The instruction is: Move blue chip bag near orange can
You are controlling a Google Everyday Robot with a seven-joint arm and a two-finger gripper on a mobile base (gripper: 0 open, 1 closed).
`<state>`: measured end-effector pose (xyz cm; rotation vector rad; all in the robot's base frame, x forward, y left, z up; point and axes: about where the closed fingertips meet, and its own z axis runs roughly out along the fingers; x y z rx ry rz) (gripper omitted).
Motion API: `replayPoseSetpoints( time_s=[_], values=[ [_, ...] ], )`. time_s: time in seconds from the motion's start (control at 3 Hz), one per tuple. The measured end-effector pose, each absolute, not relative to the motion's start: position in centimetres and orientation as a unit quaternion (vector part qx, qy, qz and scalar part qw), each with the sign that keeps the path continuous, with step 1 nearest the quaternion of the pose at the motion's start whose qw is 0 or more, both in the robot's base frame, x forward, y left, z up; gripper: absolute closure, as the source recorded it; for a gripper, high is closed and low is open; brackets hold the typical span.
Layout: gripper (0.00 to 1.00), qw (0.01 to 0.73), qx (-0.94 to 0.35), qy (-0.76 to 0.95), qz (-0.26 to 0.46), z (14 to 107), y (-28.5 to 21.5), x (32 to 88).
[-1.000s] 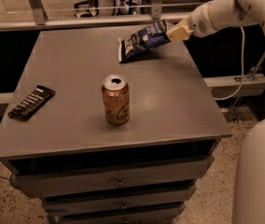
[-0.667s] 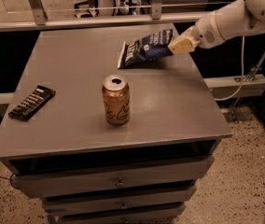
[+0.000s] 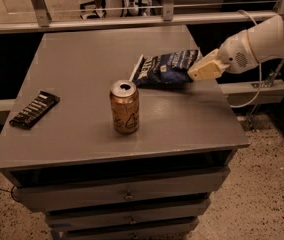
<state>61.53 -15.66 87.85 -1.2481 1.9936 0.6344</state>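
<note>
The blue chip bag, hanging just above the table now, will be let go by my gripper on the grey table (image 3: pixel 164 94) close beside the orange can, toward my arm.
The blue chip bag (image 3: pixel 165 69) is dark navy with white lettering and a white left edge. It hangs just above the grey table (image 3: pixel 82 59), right of centre. My gripper (image 3: pixel 196 71) comes in from the right and is shut on the bag's right end. The orange can (image 3: pixel 124 107) stands upright near the table's front middle, with a silver top and a dark triangle mark. The bag is just behind and to the right of the can, a short gap apart.
A flat black bar-shaped wrapper (image 3: pixel 34 109) lies near the table's left edge. Drawers (image 3: pixel 127 194) sit under the tabletop. A metal rail (image 3: pixel 132 19) runs behind the table. My white arm (image 3: pixel 262 39) and a cable (image 3: pixel 254 101) are beyond the right edge.
My gripper has carried the blue chip bag from the table's far right corner forward, closer to the orange can. The can and wrapper have not moved.
</note>
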Motion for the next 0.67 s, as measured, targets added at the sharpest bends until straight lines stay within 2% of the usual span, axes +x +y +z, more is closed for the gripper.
replayPoseSetpoints(
  time_s=[0.67],
  values=[
    [1.0, 0.325, -0.482, 0.758, 0.295, 88.3, -15.0, 55.5]
  ],
)
